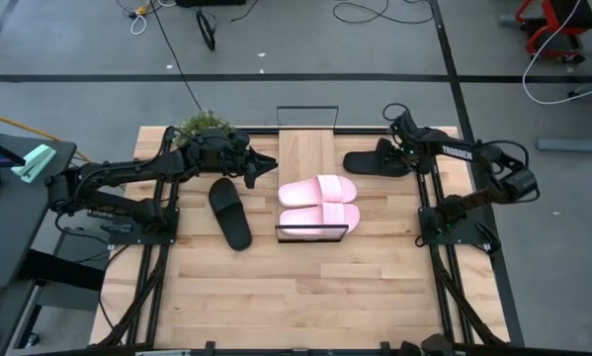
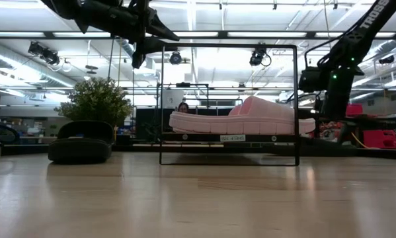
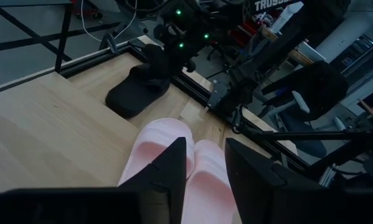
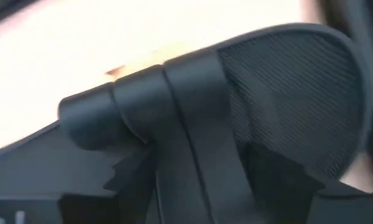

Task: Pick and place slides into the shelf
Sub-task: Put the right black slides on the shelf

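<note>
The black slide's wide strap is between my right gripper's fingers from above, so that gripper should open, back away and pinch the strap's edge (image 4: 228, 115) with one finger underneath.
Two pale pink slides (image 1: 318, 204) lie side by side, soles down, on the shelf's wood plank (image 1: 305, 150); they also show in the low view (image 2: 244, 119). One black slide (image 1: 230, 213) lies on the table left of the shelf. My left gripper (image 1: 268, 166) is open and empty, above the shelf's left edge and above the pink slides (image 3: 174, 149). My right gripper (image 1: 402, 150) is shut on the second black slide (image 1: 367, 162), right of the shelf. My right gripper holds the black slide by its wide strap (image 4: 192, 130). One toothed finger (image 4: 121, 171) lies against the strap's side, and the other finger shows at the strap's other side. The fingers come from above at the slide's right end. In the left wrist view the slide (image 3: 136, 90) seems to rest on the table.
A small potted plant (image 1: 205, 125) stands at the table's far left, behind my left arm. The shelf's black wire frame (image 2: 295, 99) rises around the pink slides. Bare tabletop (image 1: 296, 297) lies in front of the shelf.
</note>
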Motion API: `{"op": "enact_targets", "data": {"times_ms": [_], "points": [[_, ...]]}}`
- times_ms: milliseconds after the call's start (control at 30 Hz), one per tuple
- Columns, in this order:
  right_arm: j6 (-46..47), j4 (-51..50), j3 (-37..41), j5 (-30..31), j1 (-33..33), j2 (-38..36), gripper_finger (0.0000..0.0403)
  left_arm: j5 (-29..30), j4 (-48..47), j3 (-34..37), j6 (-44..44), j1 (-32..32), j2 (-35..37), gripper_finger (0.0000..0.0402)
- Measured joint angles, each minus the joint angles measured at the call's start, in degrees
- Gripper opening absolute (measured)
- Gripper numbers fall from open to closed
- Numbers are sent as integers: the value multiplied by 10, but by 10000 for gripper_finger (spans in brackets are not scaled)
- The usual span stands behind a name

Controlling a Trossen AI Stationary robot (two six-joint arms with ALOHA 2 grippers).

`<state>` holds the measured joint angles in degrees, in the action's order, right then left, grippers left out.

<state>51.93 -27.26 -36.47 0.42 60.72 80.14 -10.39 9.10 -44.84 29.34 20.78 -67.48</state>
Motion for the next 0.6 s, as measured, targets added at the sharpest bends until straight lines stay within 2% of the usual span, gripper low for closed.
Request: {"op": "enact_targets", "data": {"times_ms": [200, 600], "points": [[-10, 6, 0, -11, 0, -24, 203, 3, 0, 0, 0, 0, 0, 113], [-19, 15, 0, -7, -1, -72, 78, 13, 0, 0, -5, 0, 0, 110]]}}
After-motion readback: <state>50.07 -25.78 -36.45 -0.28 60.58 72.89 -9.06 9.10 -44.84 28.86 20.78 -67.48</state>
